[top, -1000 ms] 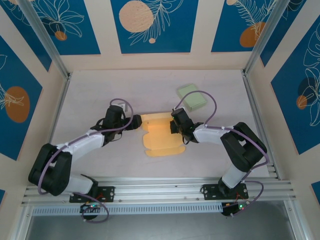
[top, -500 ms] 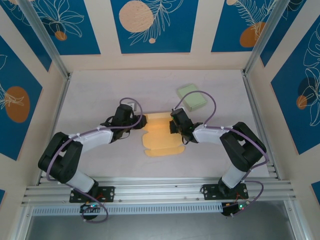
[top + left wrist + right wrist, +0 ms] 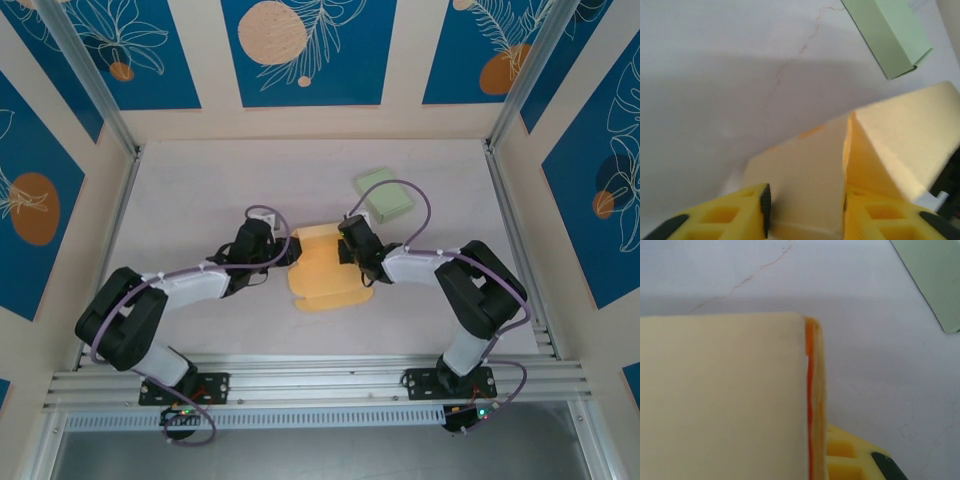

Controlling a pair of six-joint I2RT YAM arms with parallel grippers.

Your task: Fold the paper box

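Note:
The pale panel lies broadside across my left gripper's fingers, so my left gripper should back away, turn and pinch the box's raised side (image 3: 854, 122) by its open end.
The yellow paper box (image 3: 325, 278) lies partly folded at the table's middle, between my two grippers. My left gripper (image 3: 291, 250) is at its left edge. In the left wrist view a pale panel of the paper box (image 3: 805, 165) fills the gap between the yellow fingers (image 3: 740, 215), and a raised wall (image 3: 900, 140) leans against the right finger. My right gripper (image 3: 346, 247) is at the box's upper right corner. In the right wrist view a doubled edge of the paper box (image 3: 812, 405) stands upright against my one visible finger (image 3: 845, 452); the other finger is hidden behind the sheet.
A pale green folded box (image 3: 385, 195) lies on the white table behind the right gripper, also seen as the green box (image 3: 885, 35) and the green box (image 3: 935, 280) in the wrist views. Metal frame posts (image 3: 515, 80) and patterned walls ring the table.
The left gripper has travelled right to the box's left edge and narrowed its jaws onto it. The box's left side has lifted, so the sheet looks narrower. The right gripper has barely moved.

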